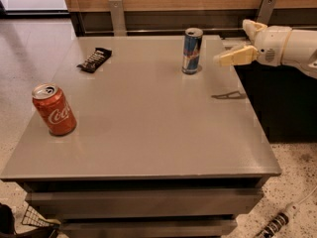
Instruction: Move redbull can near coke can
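I go to the redbull can next and close my gripper around the can's middle (192, 51), halfway between its top rim and its bottom.
The redbull can (191, 51) stands upright near the far edge of the grey table (148, 133), right of the middle. The coke can (53, 109) stands upright near the table's left edge, far from the redbull can. My gripper (233, 42) hangs above the table's far right edge, just right of the redbull can and apart from it. It is open and empty, with one finger pointing left at the can and the other further back.
A black snack bar (94, 59) lies at the table's far left. A wooden wall with metal brackets (117, 14) runs behind the table. A power strip (277, 222) lies on the floor at the lower right.
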{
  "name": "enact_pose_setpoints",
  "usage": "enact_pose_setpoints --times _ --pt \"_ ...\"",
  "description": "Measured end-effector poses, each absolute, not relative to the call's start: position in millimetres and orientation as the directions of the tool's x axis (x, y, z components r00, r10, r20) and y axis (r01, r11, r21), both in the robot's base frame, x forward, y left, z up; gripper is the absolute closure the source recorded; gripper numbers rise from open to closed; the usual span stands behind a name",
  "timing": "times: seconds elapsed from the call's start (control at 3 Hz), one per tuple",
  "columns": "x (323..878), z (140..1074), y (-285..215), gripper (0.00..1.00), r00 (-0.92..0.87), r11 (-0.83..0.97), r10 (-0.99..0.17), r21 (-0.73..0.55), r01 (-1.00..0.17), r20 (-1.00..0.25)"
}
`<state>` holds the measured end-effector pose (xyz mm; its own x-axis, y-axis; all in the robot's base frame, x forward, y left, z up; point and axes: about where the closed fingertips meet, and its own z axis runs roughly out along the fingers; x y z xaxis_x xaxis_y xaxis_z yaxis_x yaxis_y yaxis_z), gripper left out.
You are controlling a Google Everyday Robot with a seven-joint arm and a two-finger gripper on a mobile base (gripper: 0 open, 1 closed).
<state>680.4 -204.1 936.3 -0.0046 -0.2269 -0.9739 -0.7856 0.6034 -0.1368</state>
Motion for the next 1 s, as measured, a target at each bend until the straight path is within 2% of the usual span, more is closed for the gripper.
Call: enact_pose_setpoints --times 1.0 --pt "749 913 -144 0.00 0.013 0.538 -0.097 -0.063 -0.840 -0.995"
